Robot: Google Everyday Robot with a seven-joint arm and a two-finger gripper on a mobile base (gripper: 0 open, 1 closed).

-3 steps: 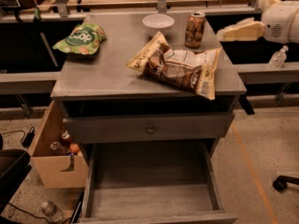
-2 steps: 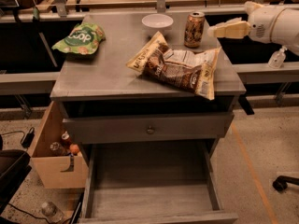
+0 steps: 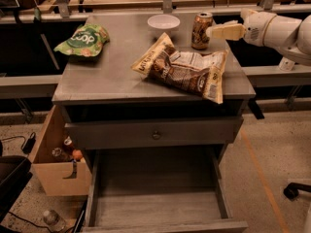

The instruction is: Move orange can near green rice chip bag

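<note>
I need to close my gripper on the upper half of the orange can [image 3: 201, 26], a little above its middle, where it is beside the white bowl.
The orange can [image 3: 201, 30] stands upright at the back right of the grey cabinet top [image 3: 107, 76], beside a white bowl. The green rice chip bag [image 3: 83, 40] lies at the back left of the top, far from the can. My gripper [image 3: 214, 32] comes in from the right on a white arm, its cream fingers level with the can and right beside its right side. A larger tan and brown chip bag [image 3: 184, 68] lies in the middle between the can and the front edge.
A white bowl [image 3: 163, 23] sits at the back centre. The cabinet's bottom drawer [image 3: 155, 208] is pulled open towards me. A cardboard box [image 3: 56, 159] with bottles stands on the floor at the left. Workbenches run behind the cabinet.
My arm has moved left towards the orange can; the gripper tips have gone from well right of the can to right beside it. The can and bags have not moved.
</note>
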